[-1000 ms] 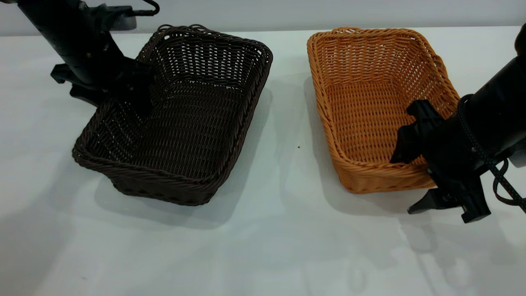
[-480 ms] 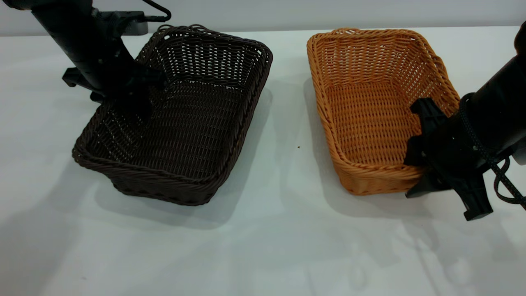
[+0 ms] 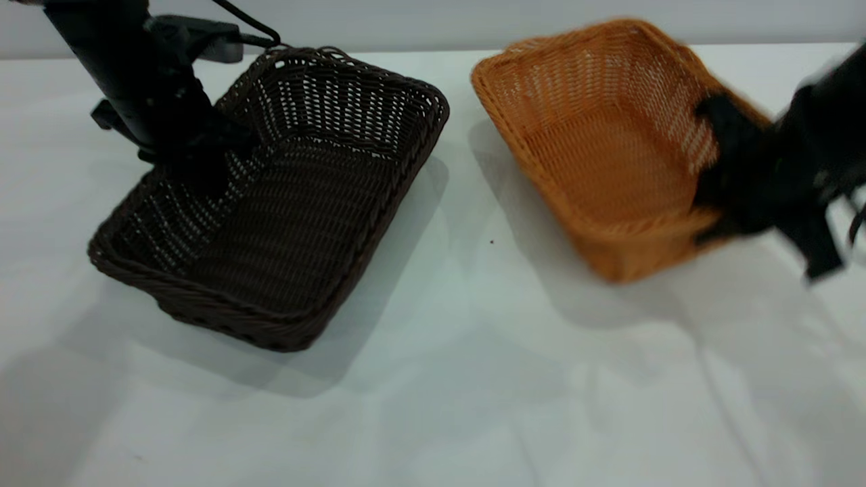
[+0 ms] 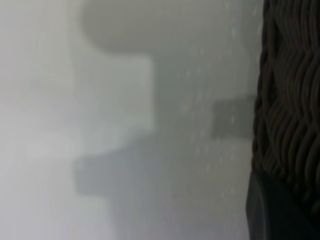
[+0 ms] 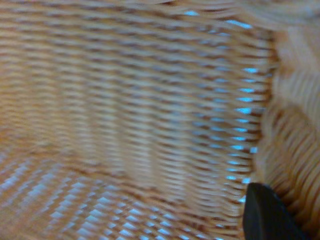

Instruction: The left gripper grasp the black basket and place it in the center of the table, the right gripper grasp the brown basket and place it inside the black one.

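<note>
The robot's left gripper will set the black basket down on the bare tabletop [image 3: 399,234] by the small dark speck.
The black basket [image 3: 291,223] lies on the table [image 3: 440,379] at the left, turned at an angle. My left gripper [image 3: 199,177] is shut on its left long wall. In the left wrist view the dark braided wall [image 4: 290,100] fills one side beside one of my fingers [image 4: 270,215]. The brown basket [image 3: 595,149] is at the right, tilted, with its near end raised. My right gripper [image 3: 720,182], blurred, is shut on its near wall, by the right corner. The right wrist view shows the orange weave [image 5: 125,100] close up, with one finger [image 5: 267,215] against it.
A grey device with a black cable [image 3: 203,40] sits on the left arm. A small dark speck [image 3: 492,241] lies between the baskets. Bare tabletop [image 4: 100,125] stretches across the front.
The brown basket has been lifted and swung left and up by my right gripper. The black basket's near end has slid left with my left gripper.
</note>
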Controlling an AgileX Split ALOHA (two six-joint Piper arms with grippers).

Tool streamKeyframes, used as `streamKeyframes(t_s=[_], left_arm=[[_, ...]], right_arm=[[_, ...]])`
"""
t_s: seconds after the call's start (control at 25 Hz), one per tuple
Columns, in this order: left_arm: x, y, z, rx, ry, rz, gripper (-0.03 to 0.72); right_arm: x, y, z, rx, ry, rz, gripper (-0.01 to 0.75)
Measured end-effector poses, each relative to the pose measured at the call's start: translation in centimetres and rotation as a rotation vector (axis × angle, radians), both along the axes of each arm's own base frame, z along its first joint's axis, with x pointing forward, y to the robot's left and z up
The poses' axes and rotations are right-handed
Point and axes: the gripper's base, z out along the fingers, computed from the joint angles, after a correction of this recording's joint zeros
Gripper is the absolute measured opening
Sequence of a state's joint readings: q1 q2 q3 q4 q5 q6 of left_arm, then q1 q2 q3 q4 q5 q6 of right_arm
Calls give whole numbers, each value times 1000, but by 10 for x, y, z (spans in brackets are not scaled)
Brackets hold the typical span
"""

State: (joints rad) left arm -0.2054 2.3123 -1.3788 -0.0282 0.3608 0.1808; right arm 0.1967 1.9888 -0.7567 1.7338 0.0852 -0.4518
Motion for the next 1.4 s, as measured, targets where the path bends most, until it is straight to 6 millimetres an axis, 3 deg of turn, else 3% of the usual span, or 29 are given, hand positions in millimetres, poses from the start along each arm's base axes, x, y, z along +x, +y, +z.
streamKeyframes(t_s=[0.12,0.28,0.64,0.92,1.4], left_arm=[[2,-5,6,36,-39,-95,83],[6,-28,12,89,-90,-337,82],[3,-105,10,209,-206,-967,82],[-6,-145,2,264,-317,-1215,82],[-7,-155,-3,276,-381,-1245,90]], right_arm=[[28,-14,30,4,-148,130,67],[54,-29,64,110,-267,294,67],[77,-42,114,89,-208,664,67],[82,-45,124,67,-200,708,67],[82,-45,124,63,-201,704,67]])
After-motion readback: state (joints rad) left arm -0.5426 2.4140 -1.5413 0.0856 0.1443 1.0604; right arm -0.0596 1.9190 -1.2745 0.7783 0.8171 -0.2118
